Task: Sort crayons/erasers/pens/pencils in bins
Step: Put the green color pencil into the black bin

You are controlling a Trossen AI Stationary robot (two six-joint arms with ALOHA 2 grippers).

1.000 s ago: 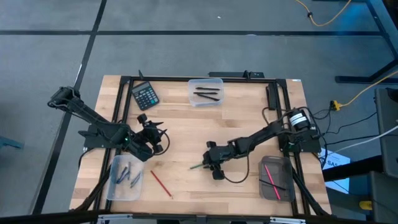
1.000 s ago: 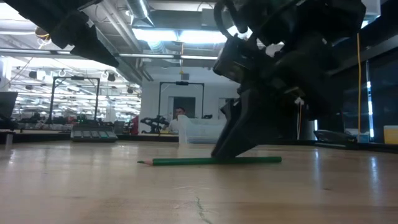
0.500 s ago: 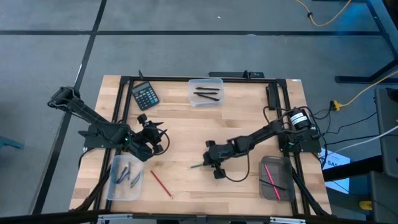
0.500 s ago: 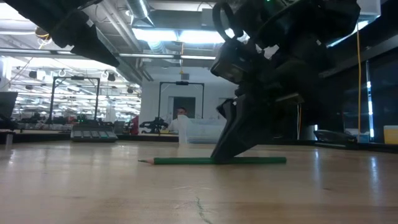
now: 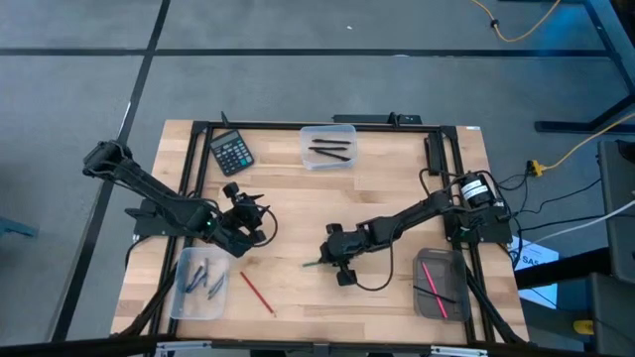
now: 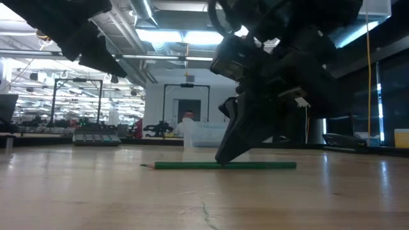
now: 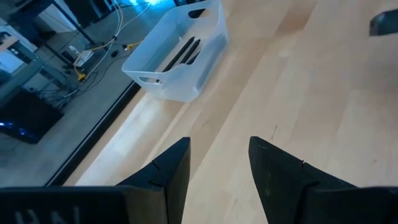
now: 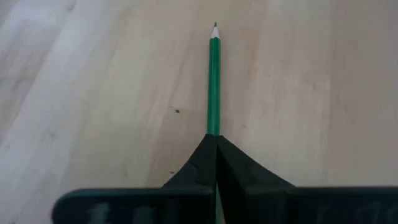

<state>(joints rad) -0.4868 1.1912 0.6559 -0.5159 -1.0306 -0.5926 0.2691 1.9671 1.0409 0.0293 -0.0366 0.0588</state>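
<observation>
My right gripper will end up empty above the table, with the green pencil left on the bare middle of the table [image 5: 325,244], straight across from the far clear bin, so it will need to open and go back for the pencil. The pencil still lies flat on the wooden table.
A green pencil [image 5: 314,264] lies flat on the wooden table near its middle, and my right gripper [image 5: 329,258] is shut just above it, not gripping it. A red pencil [image 5: 258,293] lies on the table nearer the front. The clear bin at the far edge [image 5: 328,146] holds black pens. The clear bin at the front left [image 5: 201,283] holds grey-blue sticks, and the dark bin at the front right [image 5: 440,286] holds a pink one and a black one. My left gripper [image 5: 260,224] hangs open above bare wood left of centre, its fingers [image 7: 174,165] holding nothing. My right gripper rests on top of the green pencil's shaft [image 8: 214,123] with its two fingers shut, about midway along it [image 6: 214,165]. The fingers [image 6: 231,144] slant down from the table's right, in line with the pencil. The pencil lies level on the table, its sharpened tip [image 8: 215,25] pointing away from the gripper.
A black calculator [image 5: 232,152] lies at the far left of the table. A black frame [image 5: 189,169] runs round the table's edges. Bare wood stretches between the far bin and both grippers.
My right gripper's fingers have drawn together on the green pencil, which has stayed flat on the table and slid slightly along its length.
</observation>
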